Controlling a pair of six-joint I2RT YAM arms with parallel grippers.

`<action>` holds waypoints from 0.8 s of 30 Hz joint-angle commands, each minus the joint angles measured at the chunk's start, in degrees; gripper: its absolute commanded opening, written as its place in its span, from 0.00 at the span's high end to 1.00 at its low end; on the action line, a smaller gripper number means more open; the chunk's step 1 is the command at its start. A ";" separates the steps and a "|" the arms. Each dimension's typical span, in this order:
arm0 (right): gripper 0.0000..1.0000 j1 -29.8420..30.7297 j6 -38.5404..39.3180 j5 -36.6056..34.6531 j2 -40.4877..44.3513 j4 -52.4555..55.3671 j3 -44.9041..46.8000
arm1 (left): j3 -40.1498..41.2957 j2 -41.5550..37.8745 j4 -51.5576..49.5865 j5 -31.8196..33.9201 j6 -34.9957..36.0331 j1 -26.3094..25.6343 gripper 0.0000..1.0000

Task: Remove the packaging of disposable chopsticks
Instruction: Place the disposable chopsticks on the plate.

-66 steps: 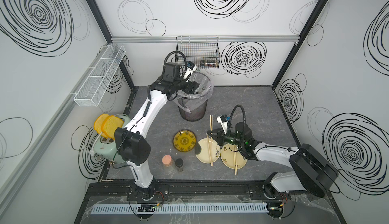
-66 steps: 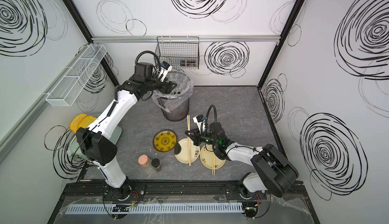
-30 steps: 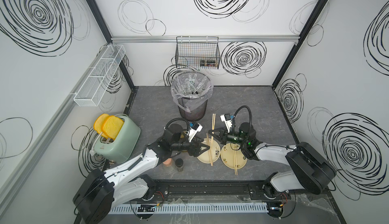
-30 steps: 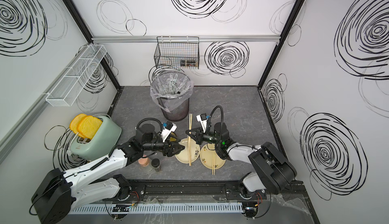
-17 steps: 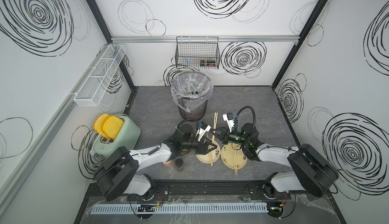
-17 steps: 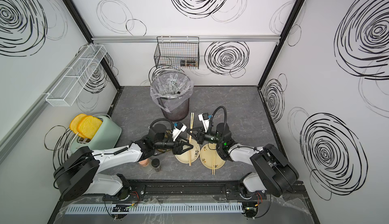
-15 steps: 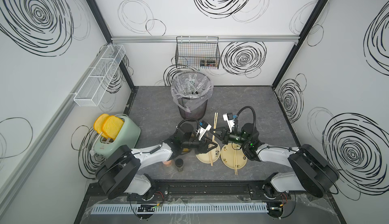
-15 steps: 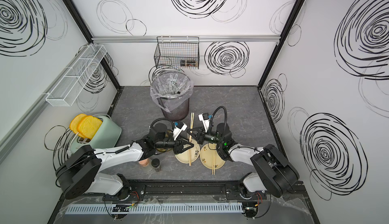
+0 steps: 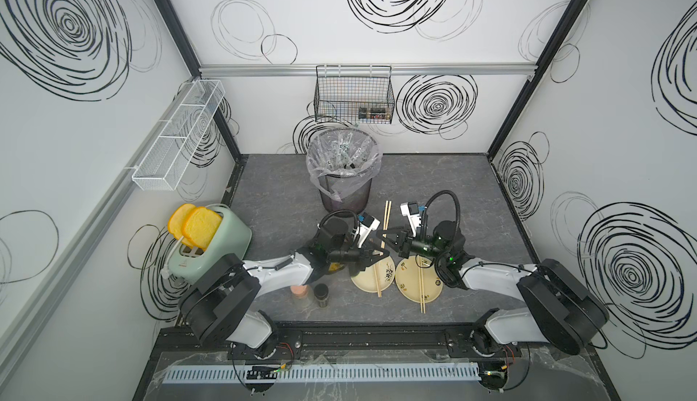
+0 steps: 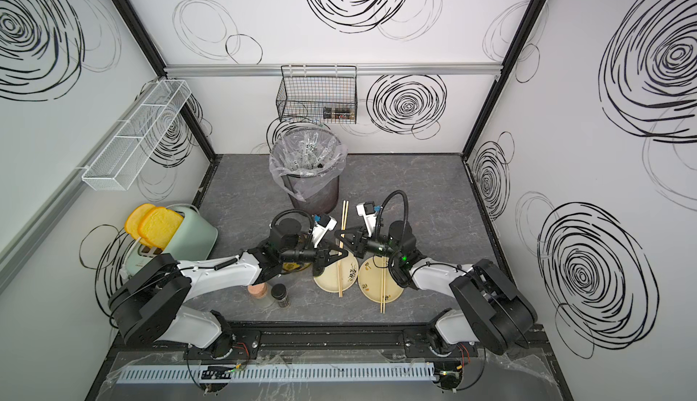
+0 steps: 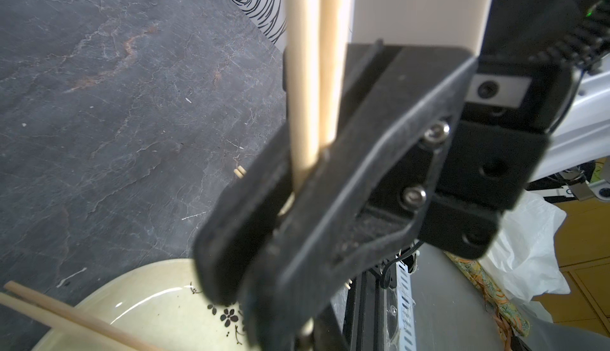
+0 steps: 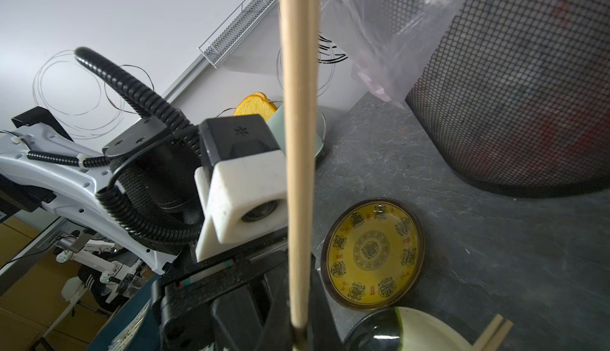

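I need to use my left gripper to lay the pair of chopsticks across the middle of the yellow plate (image 9: pixel 333 253). The chopsticks now stand above the table's front.
One pair of pale wooden disposable chopsticks (image 9: pixel 386 216) (image 10: pixel 344 214) stands nearly upright above the front of the table and looks bare. My right gripper (image 9: pixel 381 234) is shut on it. My left gripper (image 9: pixel 379 256) is shut on the same pair just below, facing the right one. In the left wrist view the pair (image 11: pixel 303 68) runs between the right gripper's black fingers. Two other pairs (image 9: pixel 377 282) (image 9: pixel 421 289) each lie across a cream plate. Clear packaging sleeves (image 9: pixel 345 150) with dark marks lie in the lined bin.
The mesh bin (image 9: pixel 343 191) stands just behind the grippers. A yellow plate (image 12: pixel 373 253) lies under the left arm. Two small jars (image 9: pixel 300 290) (image 9: pixel 321 290) stand at the front. A green toaster (image 9: pixel 211 244) with toast is at the left, and a wire basket (image 9: pixel 354 93) hangs on the back wall.
My left arm moved a little to the right, toward the right gripper. Its gripper closed on the chopstick pair that the right gripper kept holding.
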State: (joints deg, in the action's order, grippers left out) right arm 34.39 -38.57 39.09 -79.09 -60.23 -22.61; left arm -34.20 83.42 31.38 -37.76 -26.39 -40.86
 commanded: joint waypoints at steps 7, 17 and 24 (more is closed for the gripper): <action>0.52 -0.10 1.66 -2.33 0.47 2.52 -0.68 | -0.32 -9.00 -20.94 4.31 4.35 4.53 1.00; 0.51 -2.52 2.76 -9.64 1.67 6.81 0.49 | -7.26 -9.48 -52.90 22.98 9.74 7.64 1.00; 0.51 -4.06 2.88 -11.36 3.31 7.18 1.75 | -6.77 -4.86 -55.31 27.49 5.77 7.64 1.00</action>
State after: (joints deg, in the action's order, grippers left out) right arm 30.79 -36.01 29.17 -77.17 -53.17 -21.67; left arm -40.56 77.89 -20.40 -14.74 -18.79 -33.01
